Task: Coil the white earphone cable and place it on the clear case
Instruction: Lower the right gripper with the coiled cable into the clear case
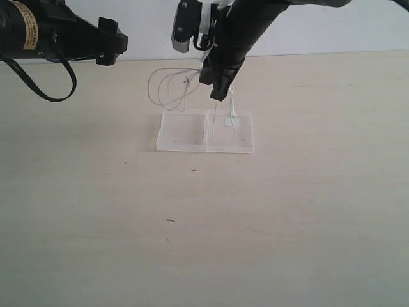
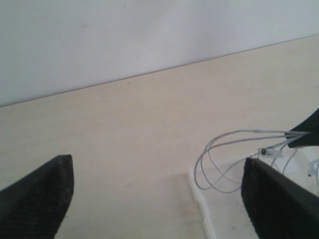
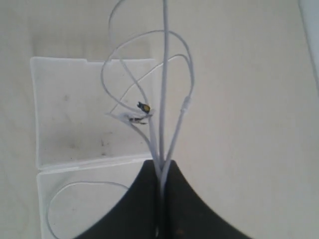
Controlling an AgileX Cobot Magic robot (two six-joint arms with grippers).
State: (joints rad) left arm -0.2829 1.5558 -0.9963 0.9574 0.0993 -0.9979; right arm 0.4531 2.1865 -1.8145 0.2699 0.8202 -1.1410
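Observation:
I will let go of the white earphone cable with my right gripper across the seam joining both halves of the clear case [image 1: 208, 130] [image 3: 97, 165].
The clear case [image 1: 182, 133] lies open and flat on the table, its right half bearing a small white label [image 1: 230, 122]. My right gripper [image 1: 218, 96] hangs just above the case's far edge, shut on the white earphone cable [image 1: 167, 86]. The cable's loops hang out to the left in the air, and an earbud [image 1: 232, 115] dangles over the right half. In the right wrist view the pinched strands [image 3: 163, 124] rise from the gripper [image 3: 162, 167] over the case [image 3: 65, 109]. My left gripper [image 2: 157, 191] is open, high at the left, with the case's edge [image 2: 197, 199] below and the loops [image 2: 224, 149] ahead.
A thick black robot cable [image 1: 45, 89] droops from the left arm at the far left. The white wall runs along the table's far edge [image 1: 319, 54]. Small dark specks [image 1: 170, 220] mark the tabletop in front of the case.

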